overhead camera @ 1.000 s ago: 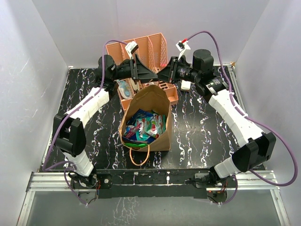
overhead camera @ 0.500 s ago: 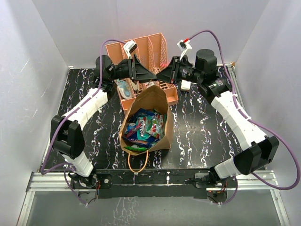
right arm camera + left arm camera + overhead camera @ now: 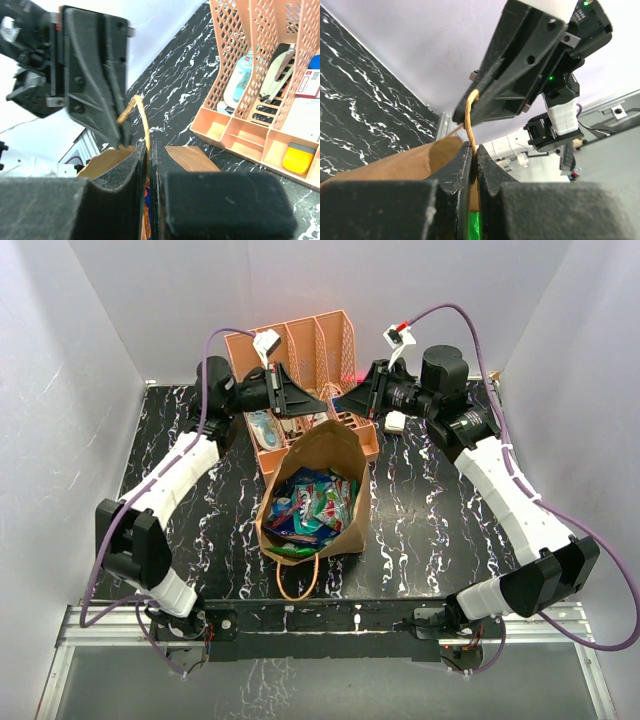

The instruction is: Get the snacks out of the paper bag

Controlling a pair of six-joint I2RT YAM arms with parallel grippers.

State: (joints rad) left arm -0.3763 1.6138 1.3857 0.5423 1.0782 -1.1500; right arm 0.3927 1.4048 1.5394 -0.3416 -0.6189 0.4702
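Observation:
The far handle cord is pinned by both my grippers at separate spots, so next my left gripper takes the cord point(image 3: 468, 107) beside my right gripper before it carries the bag alone.
The brown paper bag point(image 3: 330, 452) hangs open above the table by its far handle, and its near loop handle point(image 3: 298, 580) hangs toward the arm bases. Inside lie several glossy snacks point(image 3: 310, 505) in blue, teal, red and green. Both grippers meet above the bag's far rim. My left gripper point(image 3: 474, 150) is shut on the far handle cord point(image 3: 468, 117), with brown bag paper point(image 3: 395, 167) and a green snack point(image 3: 475, 227) below it. My right gripper point(image 3: 148, 145) is shut on the same cord point(image 3: 143, 117), just above the bag rim point(image 3: 192, 157). The left gripper point(image 3: 95, 70) faces it closely.
The orange-pink slotted rack point(image 3: 335, 335) stands right behind the bag and under both grippers, with small items point(image 3: 240, 75) in its slots. White walls close in the black marbled table point(image 3: 430, 530) on three sides.
The left gripper has shut on the bag's far handle. The left arm has drawn slightly back and left, and the bag's far rim now stands a little taller.

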